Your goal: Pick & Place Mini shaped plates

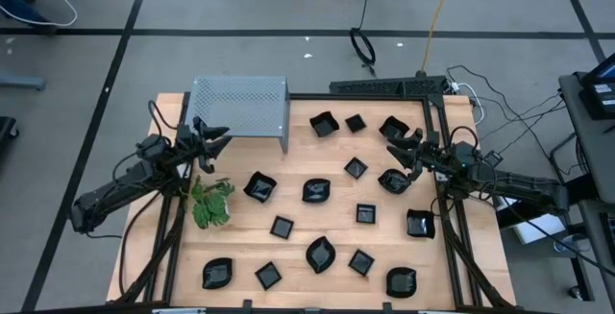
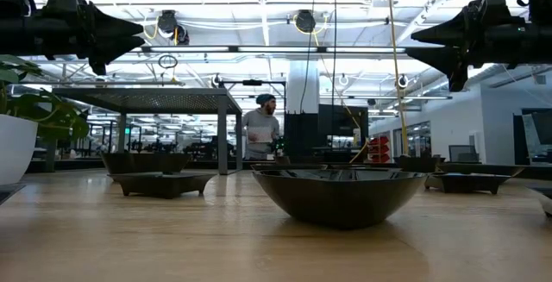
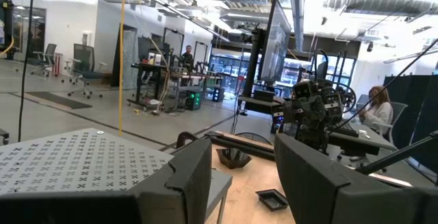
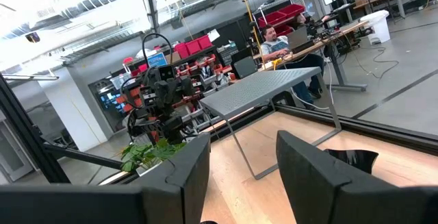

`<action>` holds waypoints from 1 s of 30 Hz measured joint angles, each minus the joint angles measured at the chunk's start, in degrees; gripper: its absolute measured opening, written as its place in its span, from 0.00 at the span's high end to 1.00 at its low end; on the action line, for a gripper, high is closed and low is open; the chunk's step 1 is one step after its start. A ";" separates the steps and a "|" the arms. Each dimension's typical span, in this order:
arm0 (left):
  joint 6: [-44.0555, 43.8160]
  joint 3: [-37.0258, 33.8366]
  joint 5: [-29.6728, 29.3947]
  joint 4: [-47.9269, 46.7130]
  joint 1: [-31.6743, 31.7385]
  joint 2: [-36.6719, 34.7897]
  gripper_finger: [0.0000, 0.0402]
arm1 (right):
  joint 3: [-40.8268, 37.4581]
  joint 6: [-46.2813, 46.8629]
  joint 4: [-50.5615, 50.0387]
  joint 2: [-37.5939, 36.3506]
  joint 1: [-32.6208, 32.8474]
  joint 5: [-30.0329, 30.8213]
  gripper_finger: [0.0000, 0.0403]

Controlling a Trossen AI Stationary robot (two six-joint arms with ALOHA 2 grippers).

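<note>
The left gripper needs to next close on the edge of the black plate [image 1: 270, 193] nearest the green plant.
Several small glossy black plates [image 1: 316, 190] of varied shapes lie scattered flat on the wooden table; one round dish [image 2: 336, 191] sits close to the low camera. My left gripper [image 1: 213, 136] is open and hovers above the table at the grey shelf's near left corner, level and pointing toward the table's right. My right gripper [image 1: 396, 146] is open and hovers level between two plates [image 1: 394, 127] [image 1: 392, 181] on the right side, pointing left. Both grippers [image 2: 138, 32] [image 2: 418, 45] are well above the tabletop. Nothing lies between the fingers in either wrist view [image 3: 243, 176] [image 4: 243, 176].
A grey perforated metal shelf [image 1: 240, 106] stands on legs at the far left of the table. A green plant [image 1: 209, 202] in a white pot sits near the left edge. A dark frame [image 1: 437, 122] borders the table's far and right sides. People are in the room beyond.
</note>
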 joint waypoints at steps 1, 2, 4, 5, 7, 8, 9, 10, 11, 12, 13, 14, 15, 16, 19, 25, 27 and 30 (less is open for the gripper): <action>0.00 0.00 0.02 0.00 -0.01 -0.02 0.59 | -0.01 0.00 -0.02 0.01 -0.01 -0.02 0.61; 0.00 0.00 0.00 0.00 0.02 -0.02 0.59 | -0.02 0.00 -0.02 0.00 0.00 -0.01 0.61; 0.00 0.00 0.01 -0.01 0.01 0.00 0.59 | -0.02 0.00 -0.02 -0.01 -0.01 -0.02 0.61; 0.00 0.00 0.02 -0.02 0.00 -0.01 0.59 | -0.02 0.00 0.00 0.01 -0.01 0.00 0.61; 0.00 0.00 0.02 0.01 0.02 -0.02 0.59 | -0.02 -0.02 0.00 0.01 -0.01 0.00 0.61; 0.00 0.00 0.01 -0.02 0.00 0.00 0.59 | -0.02 0.00 -0.02 -0.01 -0.01 0.00 0.61; 0.00 0.00 0.01 -0.01 -0.01 -0.01 0.59 | 0.00 0.00 -0.01 0.00 -0.01 -0.01 0.61; 0.00 0.00 0.00 0.00 -0.01 0.00 0.59 | -0.01 0.00 -0.01 0.00 0.00 0.00 0.61; 0.00 0.00 0.01 0.01 0.01 -0.01 0.59 | 0.00 0.00 -0.02 -0.01 -0.01 -0.02 0.61; 0.00 0.00 0.01 0.03 -0.01 -0.01 0.59 | 0.00 0.00 -0.02 0.01 -0.01 0.00 0.61; 0.00 0.00 0.01 0.13 0.01 0.00 0.59 | -0.02 0.00 -0.02 -0.01 -0.01 -0.02 0.61; 0.00 0.00 0.01 0.26 0.02 -0.02 0.59 | -0.01 0.00 -0.02 -0.01 0.00 -0.01 0.61; -0.06 0.00 0.00 0.36 0.01 0.00 0.59 | -0.02 0.00 -0.02 -0.01 -0.01 -0.02 0.61; -0.34 0.00 0.00 0.42 -0.01 0.00 0.59 | -0.01 0.00 -0.02 0.00 -0.01 -0.01 0.61; -2.08 0.00 0.01 0.69 -0.01 -0.01 0.59 | -0.02 0.00 -0.02 -0.01 0.01 -0.02 0.61; -5.02 0.00 0.54 3.64 -0.01 -0.01 0.59 | -0.01 0.00 0.00 0.01 -0.01 -0.01 0.61; -8.45 0.00 0.59 4.09 -0.01 -0.02 0.59 | 0.00 0.00 0.00 0.01 0.01 0.00 0.61; -12.59 0.00 0.57 4.14 -0.01 0.00 0.59 | -0.01 0.00 -0.01 -0.01 -0.01 0.00 0.61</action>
